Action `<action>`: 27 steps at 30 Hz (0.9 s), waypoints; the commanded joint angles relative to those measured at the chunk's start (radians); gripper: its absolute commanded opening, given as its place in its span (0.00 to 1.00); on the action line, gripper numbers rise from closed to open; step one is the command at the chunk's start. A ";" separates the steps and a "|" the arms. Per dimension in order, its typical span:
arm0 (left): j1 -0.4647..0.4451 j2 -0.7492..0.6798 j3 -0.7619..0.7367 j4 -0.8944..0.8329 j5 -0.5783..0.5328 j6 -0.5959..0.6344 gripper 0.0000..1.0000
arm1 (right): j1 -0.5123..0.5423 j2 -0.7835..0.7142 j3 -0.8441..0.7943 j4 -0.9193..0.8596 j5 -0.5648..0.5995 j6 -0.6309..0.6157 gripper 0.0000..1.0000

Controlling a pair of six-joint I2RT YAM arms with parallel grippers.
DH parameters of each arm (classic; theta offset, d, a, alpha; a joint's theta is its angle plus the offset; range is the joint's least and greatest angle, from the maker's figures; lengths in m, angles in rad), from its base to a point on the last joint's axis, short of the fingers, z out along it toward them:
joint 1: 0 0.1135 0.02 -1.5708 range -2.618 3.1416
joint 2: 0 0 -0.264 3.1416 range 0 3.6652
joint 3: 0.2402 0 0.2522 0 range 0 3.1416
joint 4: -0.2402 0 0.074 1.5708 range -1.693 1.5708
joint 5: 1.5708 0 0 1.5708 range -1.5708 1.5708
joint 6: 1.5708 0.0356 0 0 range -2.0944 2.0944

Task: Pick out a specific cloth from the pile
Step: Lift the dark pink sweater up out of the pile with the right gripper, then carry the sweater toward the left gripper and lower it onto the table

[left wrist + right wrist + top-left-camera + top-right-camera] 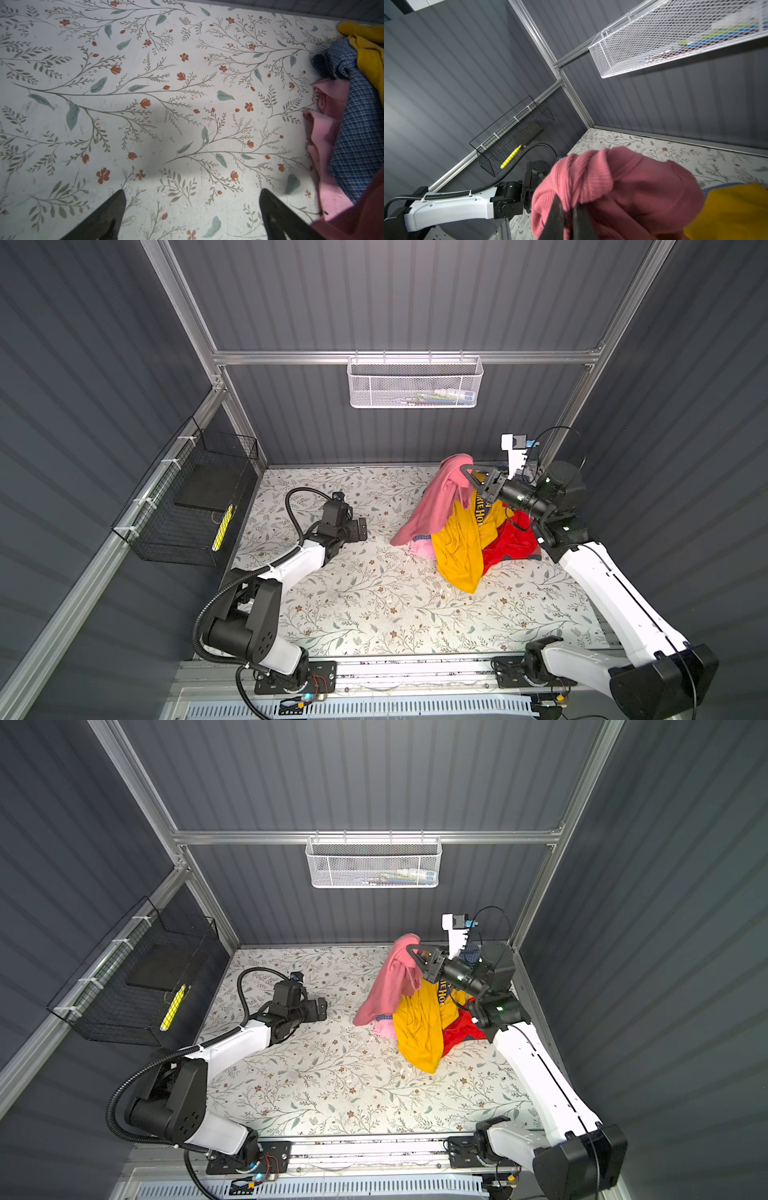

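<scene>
The robot's right gripper will release the rose-pink cloth on the bare floral mat (341, 553) beside the left gripper.
The cloth (436, 497) (386, 986), plain dusty rose-pink with a ribbed knit, hangs from my right gripper (465, 470) (411, 950), lifted over the pile. Its lower end still trails down to the mat. In the right wrist view the gripper (566, 201) is shut on a bunched fold of the cloth (623, 187). The pile at the back right holds a yellow shirt (457, 547), a red garment (511, 543), a pale pink piece (422, 548) and a blue checked shirt (357, 124). My left gripper (362, 529) (322, 1009) (192, 193) stands open and empty over the mat, left of the pile.
A floral mat (374, 605) covers the table. A white mesh basket (415, 383) hangs on the back wall. A black wire basket (195, 506) with a yellow marker hangs on the left wall. A white bracket (513, 452) is mounted on my right arm's wrist.
</scene>
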 commanded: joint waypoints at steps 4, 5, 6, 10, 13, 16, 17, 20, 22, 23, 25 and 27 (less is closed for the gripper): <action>0.005 -0.077 -0.043 0.020 -0.103 -0.031 1.00 | 0.149 0.156 0.138 0.179 -0.007 0.054 0.00; 0.008 -0.095 -0.050 0.021 -0.116 -0.040 1.00 | 0.173 0.196 0.171 0.177 -0.007 0.050 0.00; 0.010 -0.111 -0.059 0.023 -0.130 -0.047 1.00 | 0.191 0.224 0.198 0.172 -0.004 0.046 0.00; 0.026 -0.198 -0.107 0.014 -0.199 -0.065 1.00 | 0.267 0.365 0.326 0.163 -0.025 0.059 0.00; 0.045 -0.267 -0.143 -0.015 -0.262 -0.087 1.00 | 0.319 0.462 0.441 0.097 -0.045 0.040 0.00; 0.070 -0.334 -0.176 -0.055 -0.322 -0.121 1.00 | 0.351 0.558 0.572 0.006 -0.060 0.033 0.00; 0.077 -0.353 -0.184 -0.067 -0.336 -0.131 1.00 | 0.356 0.586 0.606 -0.009 -0.073 0.036 0.00; 0.085 -0.409 -0.209 -0.118 -0.413 -0.160 1.00 | 0.382 0.646 0.661 -0.039 -0.084 0.014 0.00; 0.089 -0.433 -0.217 -0.155 -0.465 -0.181 1.00 | 0.393 0.677 0.663 -0.059 -0.058 -0.003 0.00; 0.089 -0.443 -0.221 -0.161 -0.474 -0.185 1.00 | 0.395 0.700 0.664 -0.066 -0.053 0.000 0.00; 0.091 -0.454 -0.228 -0.169 -0.479 -0.185 1.00 | 0.400 0.762 0.680 -0.095 -0.066 -0.008 0.00; 0.091 -0.459 -0.224 -0.182 -0.488 -0.192 1.00 | 0.412 0.806 0.705 -0.166 -0.063 -0.067 0.00</action>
